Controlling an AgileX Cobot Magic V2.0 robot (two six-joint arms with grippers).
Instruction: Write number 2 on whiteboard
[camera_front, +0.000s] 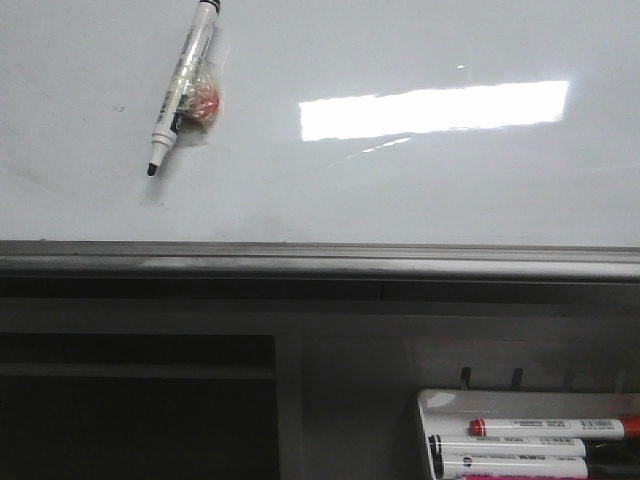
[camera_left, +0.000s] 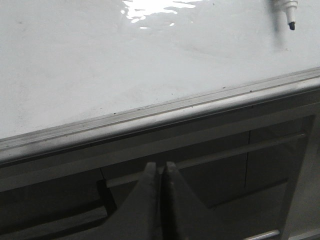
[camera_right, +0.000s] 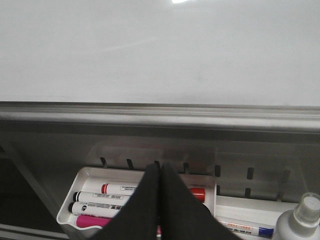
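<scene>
I will close my left gripper on the lower body (camera_front: 177, 101) of the uncapped black marker, beside the small red and clear object.
The whiteboard (camera_front: 400, 190) is glossy white with faint grey smudges and a grey metal edge rail (camera_front: 320, 258); it also shows in the left wrist view (camera_left: 100, 70) and the right wrist view (camera_right: 160, 50). No number 2 shows on it. An uncapped black marker (camera_front: 182, 85) lies on the board at the upper left, tip toward the rail, beside a small red and clear object (camera_front: 203, 100); its tip shows in the left wrist view (camera_left: 291, 20). My left gripper (camera_left: 159, 167) is shut and empty below the rail. My right gripper (camera_right: 160, 167) is shut and empty over the marker tray.
A small white marker tray (camera_right: 90, 172) below the rail at the right holds red, black and pink markers (camera_right: 120, 189); it shows in the front view (camera_front: 450, 400). A second tray holds a blue-capped marker (camera_right: 250, 230). A white spray bottle (camera_right: 300, 222) stands beside it.
</scene>
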